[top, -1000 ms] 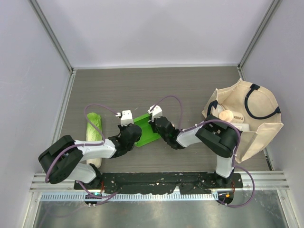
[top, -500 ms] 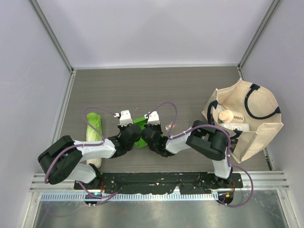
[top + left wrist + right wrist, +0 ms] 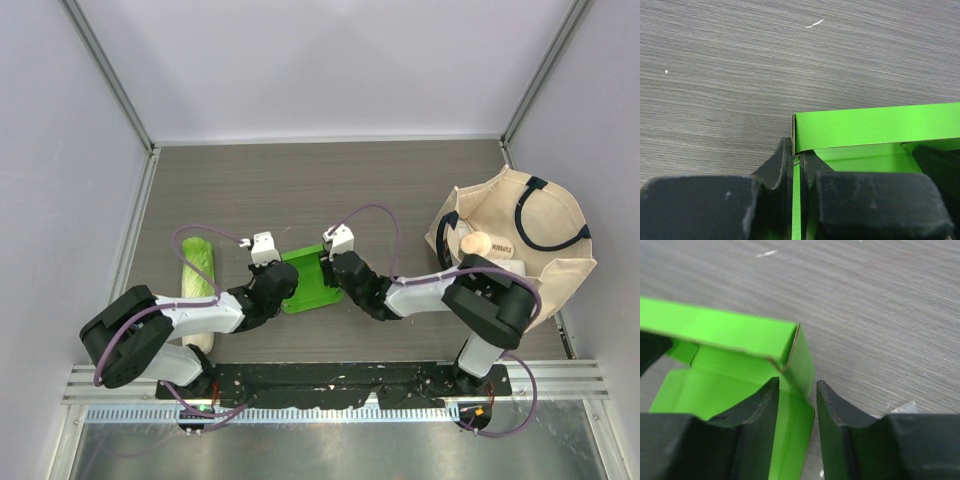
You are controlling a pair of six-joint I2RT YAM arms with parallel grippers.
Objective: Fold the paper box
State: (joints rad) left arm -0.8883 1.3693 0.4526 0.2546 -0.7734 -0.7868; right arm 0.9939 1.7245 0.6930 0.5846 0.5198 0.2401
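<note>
The paper box's side at my right gripper splays away from the corner of the far side, so my right gripper needs to move in and pinch that side just below that corner (image 3: 799, 385).
The paper box (image 3: 309, 284) is bright green and lies between my two grippers near the front middle of the table, with its side walls folded up. My left gripper (image 3: 288, 283) is shut on the box's left wall. In the left wrist view the gripper (image 3: 799, 152) pinches that thin wall just below the far wall of the box (image 3: 875, 127). My right gripper (image 3: 329, 272) is at the box's right side. In the right wrist view it (image 3: 797, 385) stands open astride the right wall of the box (image 3: 725, 330), with a gap on the outer side.
A pale-green cabbage (image 3: 198, 276) lies beneath the left arm. A beige tote bag (image 3: 553, 268) stands at the right with a bottle (image 3: 486, 244) inside. Grey walls close in the table on three sides.
The right gripper has opened and let go of the box's right wall. It had swung left against the box, then drew back right. The left gripper has kept its grip.
</note>
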